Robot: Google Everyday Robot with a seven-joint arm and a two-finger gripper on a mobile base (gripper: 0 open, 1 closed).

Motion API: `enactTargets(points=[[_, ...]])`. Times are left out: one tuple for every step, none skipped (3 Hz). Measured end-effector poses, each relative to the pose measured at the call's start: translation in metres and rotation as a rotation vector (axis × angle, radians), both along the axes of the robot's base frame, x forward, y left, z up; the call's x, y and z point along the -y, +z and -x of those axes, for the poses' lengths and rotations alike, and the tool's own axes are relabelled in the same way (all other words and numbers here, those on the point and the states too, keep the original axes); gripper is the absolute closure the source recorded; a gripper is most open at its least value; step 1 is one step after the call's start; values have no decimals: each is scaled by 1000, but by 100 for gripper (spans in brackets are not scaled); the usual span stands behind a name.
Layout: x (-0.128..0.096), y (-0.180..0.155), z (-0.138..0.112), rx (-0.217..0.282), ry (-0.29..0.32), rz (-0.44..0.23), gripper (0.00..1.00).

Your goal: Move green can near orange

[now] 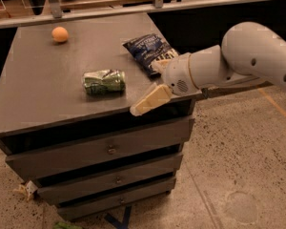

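My gripper needs to grip the end of the green can [119, 81] that is nearest the dark blue chip bag.
The green can [104, 81] lies on its side on the grey cabinet top [47, 80], near the middle front. The orange [60, 34] sits at the far left back of the same top, well apart from the can. My gripper [145, 89] is at the cabinet's front right edge, just right of the can and not touching it. It is open and empty, with one cream finger [150, 99] pointing down-left over the edge.
A dark blue chip bag [148, 51] lies on the cabinet top right of the can, just behind my gripper. The cabinet has three drawers [107, 149] below. A railing [133, 6] runs along the back. Speckled floor [243, 166] lies to the right.
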State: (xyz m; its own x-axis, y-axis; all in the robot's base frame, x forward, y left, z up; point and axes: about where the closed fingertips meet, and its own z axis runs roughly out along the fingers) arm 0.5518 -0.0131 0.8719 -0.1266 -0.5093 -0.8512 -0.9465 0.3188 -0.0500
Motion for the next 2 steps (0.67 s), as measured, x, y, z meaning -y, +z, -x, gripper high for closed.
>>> enactTargets(points=[[-17,-3,-21,82,47,-55,0],[-31,-9,-38,127,91,-79,0]])
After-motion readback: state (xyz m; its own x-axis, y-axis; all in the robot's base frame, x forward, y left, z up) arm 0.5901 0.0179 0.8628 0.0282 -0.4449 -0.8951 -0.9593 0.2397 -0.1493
